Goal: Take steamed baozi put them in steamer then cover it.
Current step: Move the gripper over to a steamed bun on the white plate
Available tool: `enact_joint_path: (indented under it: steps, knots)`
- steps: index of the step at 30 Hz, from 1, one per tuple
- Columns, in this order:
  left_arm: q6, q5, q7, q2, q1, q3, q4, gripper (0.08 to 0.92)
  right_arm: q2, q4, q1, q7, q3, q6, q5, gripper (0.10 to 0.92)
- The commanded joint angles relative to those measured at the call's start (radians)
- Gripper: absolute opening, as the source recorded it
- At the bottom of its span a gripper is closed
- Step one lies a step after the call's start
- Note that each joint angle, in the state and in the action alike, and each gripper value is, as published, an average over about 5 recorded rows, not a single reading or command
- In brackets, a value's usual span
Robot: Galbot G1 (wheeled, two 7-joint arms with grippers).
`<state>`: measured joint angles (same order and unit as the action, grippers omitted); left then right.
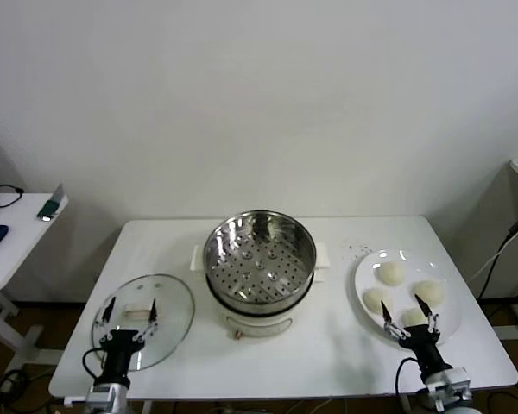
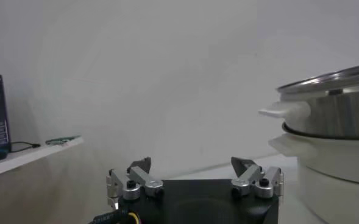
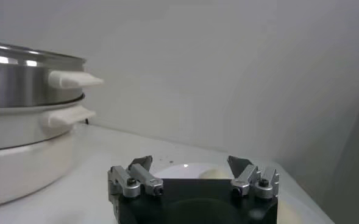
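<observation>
My right gripper is going to close around the sides of the far baozi [image 1: 391,273] [image 3: 214,174] on the white plate, the one closest to the small dark specks.
The steel steamer [image 1: 260,254] stands empty on its white pot base at the table's middle; it also shows in the left wrist view [image 2: 331,109] and the right wrist view [image 3: 27,79]. Several cream-white baozi [image 1: 390,273] lie on a white plate [image 1: 363,267] at the right. The glass cover [image 1: 168,297] lies flat on the table at the left. My left gripper [image 1: 130,312] is open at the front left, over the cover's near edge. My right gripper [image 1: 408,313] is open at the front right, over the plate's near edge. One baozi [image 3: 213,173] shows just beyond the right gripper [image 3: 191,165].
A white side table [image 1: 13,237] with a mouse and a green-edged device stands at the far left. A dark cable [image 1: 509,237] hangs at the far right. Small dark specks [image 1: 358,250] lie on the table [image 1: 328,354] beside the plate.
</observation>
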<state>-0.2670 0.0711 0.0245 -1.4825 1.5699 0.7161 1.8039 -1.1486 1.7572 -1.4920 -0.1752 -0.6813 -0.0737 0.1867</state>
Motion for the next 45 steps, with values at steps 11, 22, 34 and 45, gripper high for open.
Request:
enact_joint_path:
  steps: [11,22,34,45]
  knots:
    - [0.006,0.0,-0.011,0.03,0.005,-0.014,0.003,0.823,0.561,-0.111,0.272,-0.6,0.035,0.375,-0.16,0.823]
    - [0.008,-0.006,-0.011,0.042,-0.007,-0.025,-0.01,0.823,0.748,-0.393,0.827,-0.88,0.545,0.254,-0.364,0.823]
    - [0.02,-0.013,-0.013,0.054,-0.009,-0.015,-0.01,0.823,0.543,-0.719,1.542,-0.975,1.342,0.158,-0.445,0.823]
    - [0.032,-0.017,-0.015,0.051,-0.022,-0.005,-0.018,0.823,0.307,-0.96,1.605,-0.969,1.455,0.125,-0.468,0.823]
